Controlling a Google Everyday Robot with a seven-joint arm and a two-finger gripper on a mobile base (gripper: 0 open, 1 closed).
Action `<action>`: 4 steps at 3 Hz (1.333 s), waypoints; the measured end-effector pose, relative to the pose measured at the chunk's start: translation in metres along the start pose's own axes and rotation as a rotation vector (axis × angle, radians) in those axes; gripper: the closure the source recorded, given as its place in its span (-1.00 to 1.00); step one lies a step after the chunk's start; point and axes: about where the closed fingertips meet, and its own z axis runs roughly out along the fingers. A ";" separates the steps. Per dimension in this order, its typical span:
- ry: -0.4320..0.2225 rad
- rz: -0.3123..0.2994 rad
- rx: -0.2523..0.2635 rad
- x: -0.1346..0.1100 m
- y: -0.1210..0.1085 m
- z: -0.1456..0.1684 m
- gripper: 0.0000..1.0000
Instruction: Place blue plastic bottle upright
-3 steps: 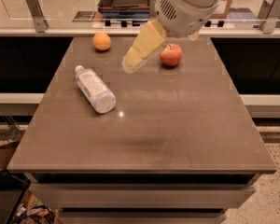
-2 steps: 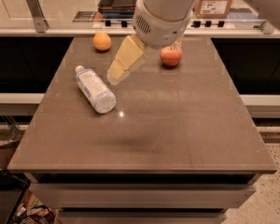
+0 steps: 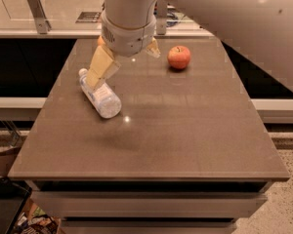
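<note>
The white plastic bottle is next for my gripper, which should move over to it and close on the bottle's body (image 3: pixel 94 88), near its white cap.
The white plastic bottle (image 3: pixel 100 93) lies on its side on the left part of the brown table (image 3: pixel 185 130), its white cap pointing to the far left. My gripper (image 3: pixel 123 68) hangs over the table just behind the bottle, open and empty. Its near tan finger (image 3: pixel 101 67) reaches down over the bottle's cap end, and the other finger (image 3: pixel 153 48) shows to the right of the wrist. I cannot tell whether the near finger touches the bottle.
A red apple (image 3: pixel 178 57) sits at the far right of the table. A sliver of an orange (image 3: pixel 101 41) shows behind the wrist. A counter with a railing runs behind the table. The large arm fills the upper right.
The gripper has moved left and towards the bottle, from near the apple to over the bottle's cap end. The bottle and apple have not moved.
</note>
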 end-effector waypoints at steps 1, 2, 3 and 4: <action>0.020 0.023 -0.024 -0.022 0.013 0.022 -1.00; 0.036 0.054 -0.061 -0.048 0.026 0.047 -1.00; 0.045 0.076 -0.094 -0.069 0.029 0.072 -1.00; 0.052 0.077 -0.124 -0.083 0.033 0.093 -1.00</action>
